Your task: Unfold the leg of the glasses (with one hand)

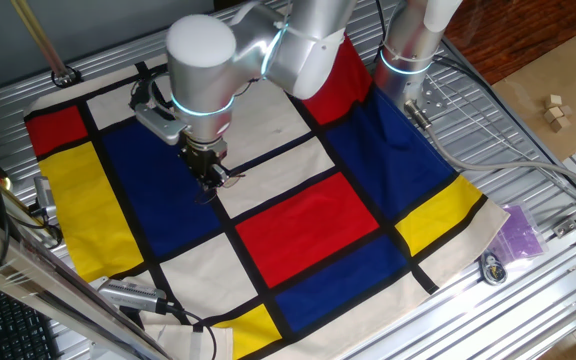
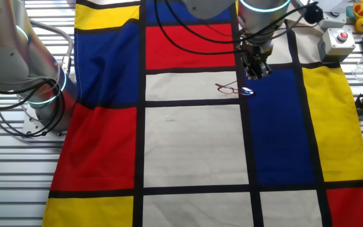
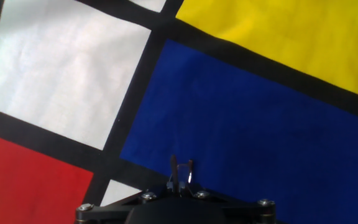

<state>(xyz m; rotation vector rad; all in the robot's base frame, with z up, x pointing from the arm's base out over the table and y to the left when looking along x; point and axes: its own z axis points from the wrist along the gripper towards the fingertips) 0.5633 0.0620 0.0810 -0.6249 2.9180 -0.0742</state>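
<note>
Next, I release the glasses on the white panel's end, at the black line (image 1: 230, 191) (image 3: 143, 186) beside the blue panel.
The glasses (image 2: 229, 88) are a tiny dark wire pair held in my gripper's fingertips above the chequered cloth (image 2: 188, 145), with one lens over the black line beside the blue panel. In one fixed view the glasses (image 1: 232, 180) show as a thin wire just right of the fingertips. My gripper (image 2: 255, 74) hangs over the cloth, pointing down. Its narrow fingers look closed together in the hand view, where the gripper (image 3: 181, 169) sits over the blue panel's edge. The tips hold the frame. The glasses show only in part in the hand view, at the fingertips.
A grey box with a red button (image 2: 337, 38) and small toys (image 2: 361, 9) stand beyond the cloth. A second arm's base (image 2: 43, 94) stands at the cloth's edge. A purple bag (image 1: 518, 232), wooden blocks (image 1: 556, 110) and a metal tool (image 1: 133, 297) lie off the cloth.
</note>
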